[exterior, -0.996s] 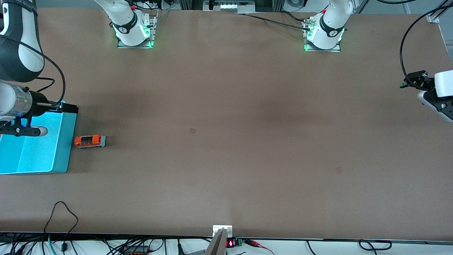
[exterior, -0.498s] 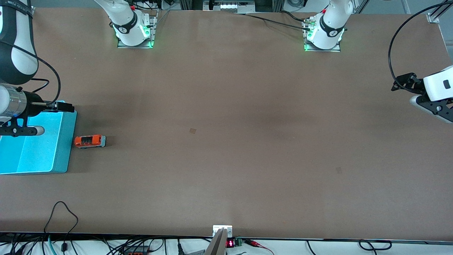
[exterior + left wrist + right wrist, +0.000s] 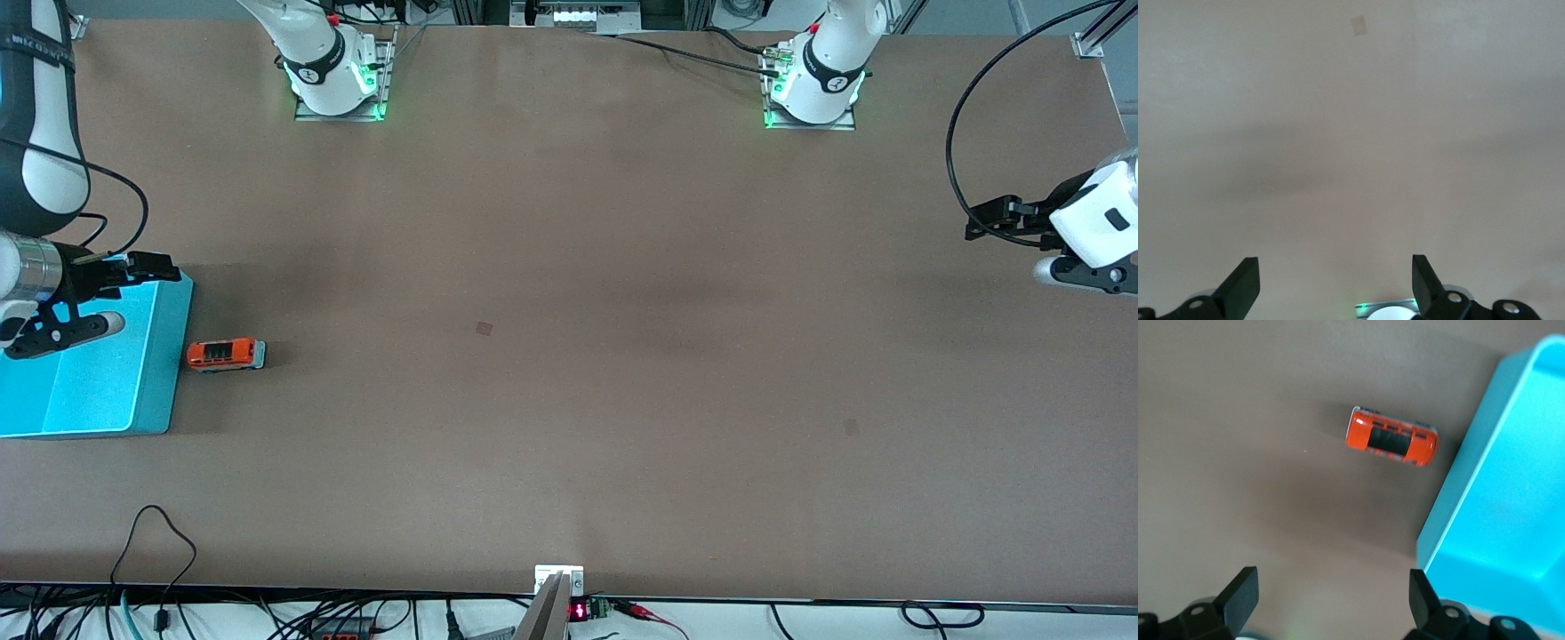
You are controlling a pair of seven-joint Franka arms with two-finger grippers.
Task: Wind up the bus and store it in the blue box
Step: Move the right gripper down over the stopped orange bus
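My right gripper is to go next to the bus beside the blue box and close across the bus's long sides at the black roof windows (image 3: 218, 352) (image 3: 1390, 441).
The bus (image 3: 226, 354) is a small orange-red toy with black roof windows. It stands on the table beside the outer wall of the blue box (image 3: 165, 356), apart from it. The box is at the right arm's end of the table. My right gripper (image 3: 156, 264) is open and empty, up over the box's corner farther from the front camera. The right wrist view shows the bus (image 3: 1392, 438) and the box (image 3: 1498, 500) ahead of the open gripper (image 3: 1333, 587). My left gripper (image 3: 978, 220) is open and empty over bare table at the left arm's end, as the left wrist view (image 3: 1335, 272) shows.
The brown table (image 3: 622, 267) has two small square marks (image 3: 484, 328) (image 3: 852, 428). The arm bases (image 3: 338, 76) (image 3: 813, 84) stand along the edge farthest from the front camera. Cables (image 3: 160, 533) lie at the nearest edge.
The right gripper has drawn back a little toward the right arm's end of the table. The left gripper has swung in over the table. The bus and box have not moved.
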